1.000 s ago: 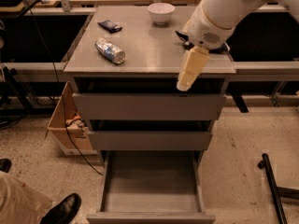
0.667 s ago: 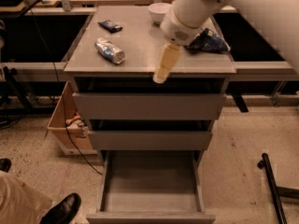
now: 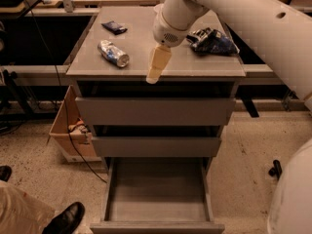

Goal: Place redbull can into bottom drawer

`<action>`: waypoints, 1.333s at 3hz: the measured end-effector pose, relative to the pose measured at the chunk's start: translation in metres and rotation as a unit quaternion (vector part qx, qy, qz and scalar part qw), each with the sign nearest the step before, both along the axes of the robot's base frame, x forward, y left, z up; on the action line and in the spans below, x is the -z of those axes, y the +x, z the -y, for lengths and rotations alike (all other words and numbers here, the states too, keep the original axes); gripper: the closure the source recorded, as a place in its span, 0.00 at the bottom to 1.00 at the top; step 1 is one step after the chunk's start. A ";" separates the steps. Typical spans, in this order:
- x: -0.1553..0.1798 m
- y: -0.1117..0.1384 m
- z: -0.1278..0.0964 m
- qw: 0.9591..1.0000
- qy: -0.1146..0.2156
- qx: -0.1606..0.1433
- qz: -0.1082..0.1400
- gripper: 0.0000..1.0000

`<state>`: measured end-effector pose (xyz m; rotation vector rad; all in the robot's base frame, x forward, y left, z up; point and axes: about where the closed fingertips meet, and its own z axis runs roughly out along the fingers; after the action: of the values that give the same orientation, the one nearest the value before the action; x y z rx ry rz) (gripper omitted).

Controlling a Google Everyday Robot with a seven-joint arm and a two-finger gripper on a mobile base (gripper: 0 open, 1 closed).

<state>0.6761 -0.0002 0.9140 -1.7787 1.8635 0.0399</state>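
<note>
The robot's gripper will next move to the redbull can's middle (image 3: 115, 54) and close there, while the can lies on its side on the grey cabinet top.
The redbull can (image 3: 113, 53) lies on its side on the left part of the grey cabinet top (image 3: 141, 67), silver with blue patches. The bottom drawer (image 3: 157, 194) is pulled out and its tray holds nothing. My gripper (image 3: 157, 66) hangs from the white arm above the cabinet top's front middle, to the right of the can and apart from it. Its cream-coloured fingers (image 3: 159, 62) point down toward the front edge and hold nothing that I can see.
A dark blue-and-white wrinkly bag (image 3: 212, 40) lies at the top's right. A small flat dark blue packet (image 3: 114, 28) lies at the back left. The two upper drawers (image 3: 155, 112) are shut. A cardboard box (image 3: 71, 130) stands left of the cabinet. A person's shoe (image 3: 63, 219) is at bottom left.
My gripper has moved left across the cabinet top, from the right side toward the middle, closer to the can. The can and the drawers have not moved.
</note>
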 end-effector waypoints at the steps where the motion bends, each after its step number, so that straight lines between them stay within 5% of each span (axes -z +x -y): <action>1: 0.014 0.018 -0.017 0.999 0.031 0.029 -0.010 0.00; 2: 0.032 0.051 -0.044 0.995 0.072 0.067 -0.028 0.00; 4: 0.056 0.107 -0.080 0.976 0.159 0.136 -0.066 0.00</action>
<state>0.7835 0.0795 0.8577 -1.3230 2.0467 0.3414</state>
